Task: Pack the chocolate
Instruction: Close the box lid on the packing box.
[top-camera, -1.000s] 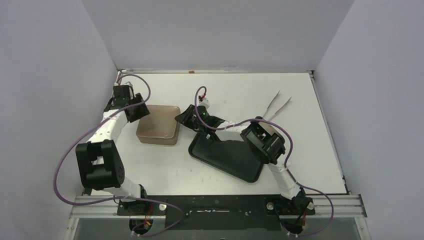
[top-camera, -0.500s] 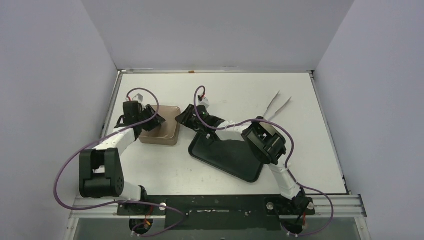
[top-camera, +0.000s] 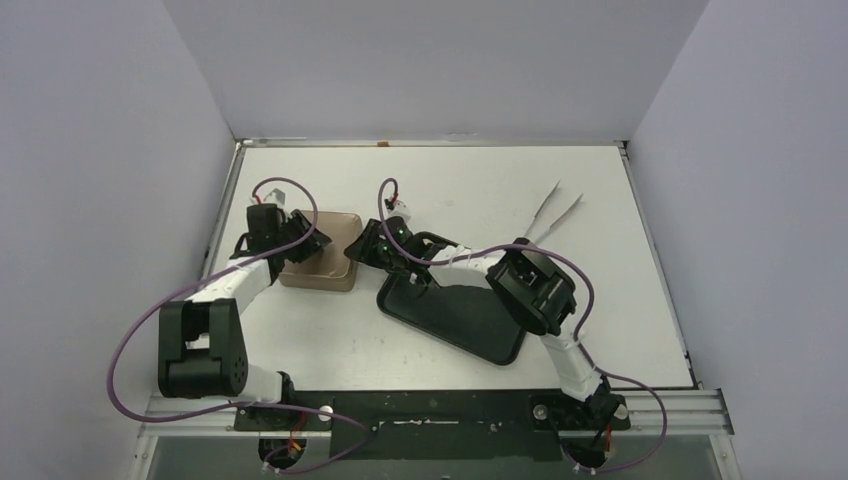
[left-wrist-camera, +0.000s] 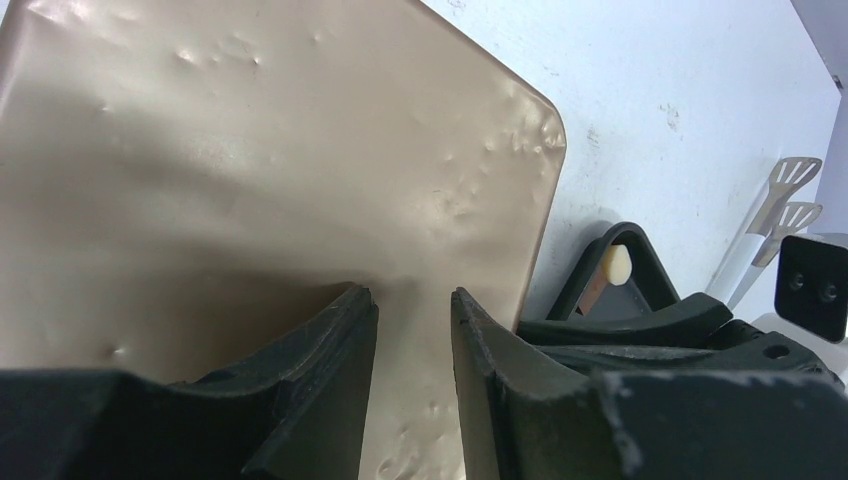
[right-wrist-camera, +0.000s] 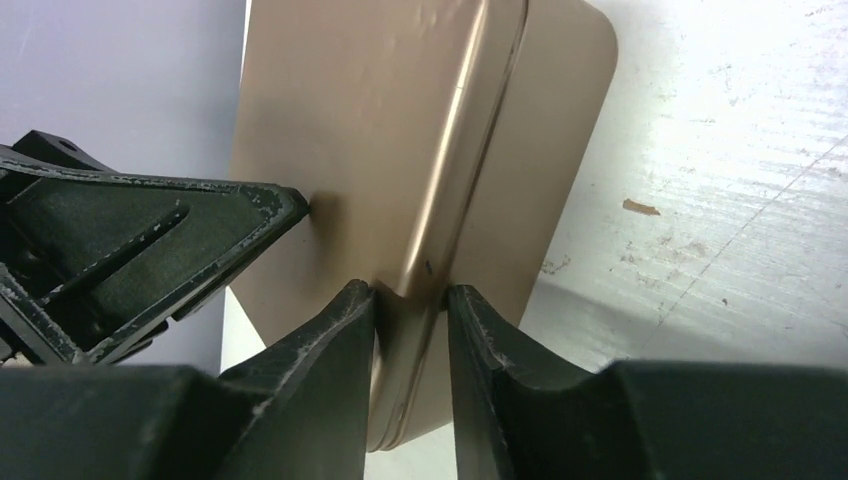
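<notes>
The lid's top is under my left gripper, so that gripper should back away to the lid's opposite edge while my right gripper stays at the lid's rim (top-camera: 353, 269) on its own side.
The square gold-brown tin (top-camera: 325, 265) sits closed on the table left of centre, its lid (left-wrist-camera: 250, 150) dented. My left gripper (top-camera: 312, 238) is over the lid's far left part. Its jaws (left-wrist-camera: 410, 300) stand a narrow gap apart with only lid surface between them. My right gripper (top-camera: 358, 248) is at the tin's right edge. Its fingertips (right-wrist-camera: 405, 292) are slightly apart, straddling the lid's rim (right-wrist-camera: 440, 200) without clamping it. No chocolate shows in any view.
A black tray (top-camera: 450, 315) lies right of the tin, under the right arm. Metal tongs (top-camera: 556, 214) lie at the far right of the table. Grey walls close in the left, back and right sides.
My left gripper swung from the tin's far left corner onto the lid and its jaws narrowed. My right gripper edged towards the tin's rim and its jaws parted a little.
</notes>
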